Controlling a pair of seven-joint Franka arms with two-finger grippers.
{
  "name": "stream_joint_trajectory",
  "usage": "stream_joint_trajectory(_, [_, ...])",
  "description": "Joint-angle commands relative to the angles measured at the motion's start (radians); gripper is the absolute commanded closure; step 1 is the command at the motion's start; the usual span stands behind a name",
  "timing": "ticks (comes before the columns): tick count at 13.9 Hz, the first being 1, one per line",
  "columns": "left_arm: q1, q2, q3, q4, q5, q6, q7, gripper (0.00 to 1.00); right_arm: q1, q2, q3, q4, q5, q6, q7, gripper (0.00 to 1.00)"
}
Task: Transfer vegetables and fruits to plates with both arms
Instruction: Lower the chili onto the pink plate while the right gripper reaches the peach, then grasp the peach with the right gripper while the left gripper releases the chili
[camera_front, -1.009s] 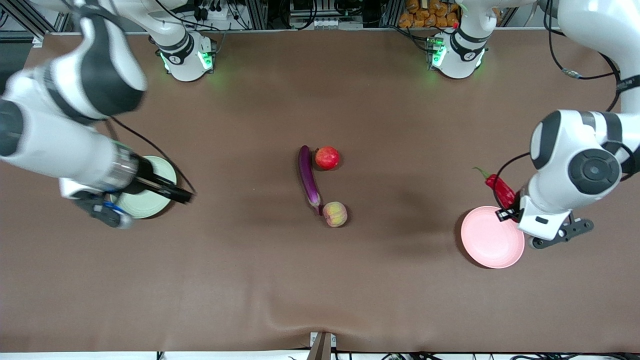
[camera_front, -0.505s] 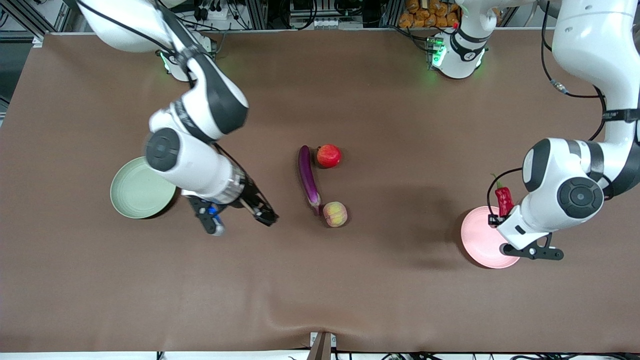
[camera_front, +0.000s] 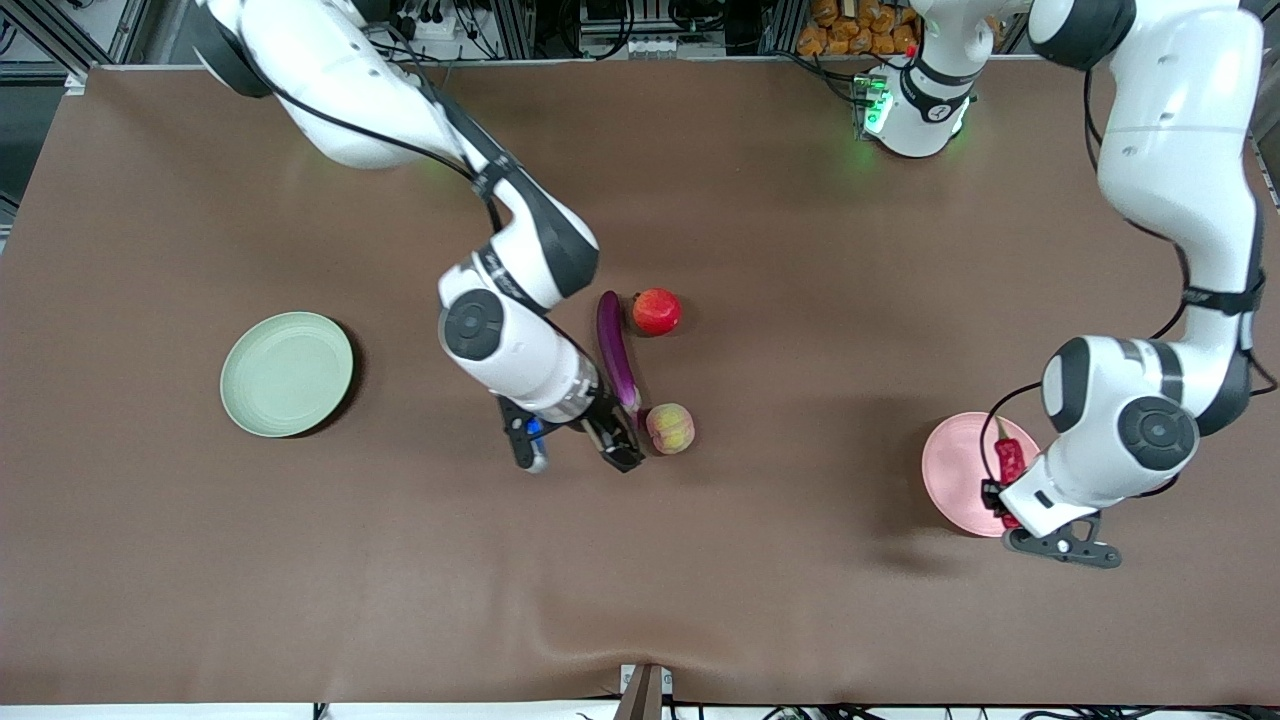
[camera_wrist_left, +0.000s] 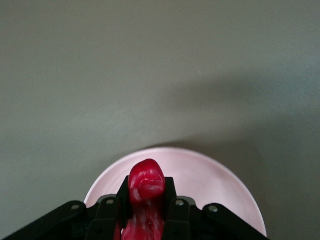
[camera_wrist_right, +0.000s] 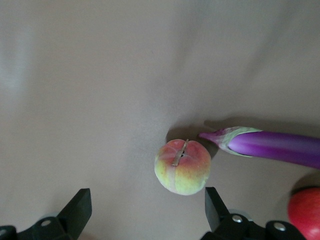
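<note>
Next, I release the red chili pepper, now held over the pale pink plate, from my left gripper on the pale pink plate's side (camera_front: 959, 470) (camera_wrist_left: 215, 230) that faces the peach.
My left gripper (camera_front: 1003, 488) is shut on the red chili pepper (camera_front: 1008, 460) and holds it over the pale pink plate (camera_front: 960, 470); in the left wrist view the pepper (camera_wrist_left: 146, 192) sits between the fingers above the plate (camera_wrist_left: 210, 175). My right gripper (camera_front: 618, 445) is open, just beside the peach (camera_front: 670, 428); in the right wrist view the peach (camera_wrist_right: 182, 166) lies ahead of the open fingers (camera_wrist_right: 77, 210). The purple eggplant (camera_front: 615, 350) lies beside the peach, the red pomegranate (camera_front: 656, 311) near its other end. The pale green plate (camera_front: 287, 373) lies empty toward the right arm's end.
The brown table cover (camera_front: 640, 560) has a fold near the front edge. The arm bases with green lights stand along the table's back edge (camera_front: 915, 100).
My right arm has swung from over the green plate to the peach. My left gripper has carried the chili pepper from beside the pink plate to over it.
</note>
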Motion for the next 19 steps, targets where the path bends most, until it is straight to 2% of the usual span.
stream_joint_trajectory(1, [0.001, 0.029, 0.004, 0.034, -0.001, 0.025, 0.01, 1.0, 0.027, 0.051, -0.01, 0.053, -0.004, 0.011, 0.043, 0.0])
stream_joint_trajectory(3, [0.001, 0.029, 0.004, 0.031, 0.0, 0.025, 0.013, 1.0, 0.049, 0.084, -0.013, 0.053, -0.006, 0.07, 0.069, 0.0])
stream_joint_trajectory(11, [-0.018, 0.026, 0.004, -0.001, 0.003, 0.011, 0.009, 1.0, 0.116, 0.162, -0.042, 0.053, -0.021, 0.139, 0.124, 0.0])
stream_joint_trajectory(15, [-0.044, 0.023, 0.002, -0.007, 0.002, -0.059, -0.022, 1.0, 0.135, 0.182, -0.065, 0.053, -0.023, 0.17, 0.123, 0.0])
stream_joint_trajectory(16, [-0.051, 0.02, 0.002, -0.007, 0.002, -0.076, -0.028, 1.0, 0.137, 0.183, -0.067, 0.053, -0.029, 0.17, 0.123, 0.22])
stream_joint_trajectory(17, [-0.053, 0.02, 0.002, -0.007, 0.002, -0.082, -0.029, 1.0, 0.137, 0.184, -0.065, 0.051, -0.033, 0.17, 0.126, 0.59])
stream_joint_trajectory(18, [-0.053, 0.023, 0.002, -0.009, 0.002, -0.082, -0.031, 1.0, 0.14, 0.184, -0.065, 0.049, -0.041, 0.168, 0.126, 0.78])
stream_joint_trajectory(19, [-0.055, 0.028, 0.002, -0.009, 0.002, -0.082, -0.052, 0.84, 0.136, 0.182, -0.065, 0.051, -0.052, 0.159, 0.124, 0.91])
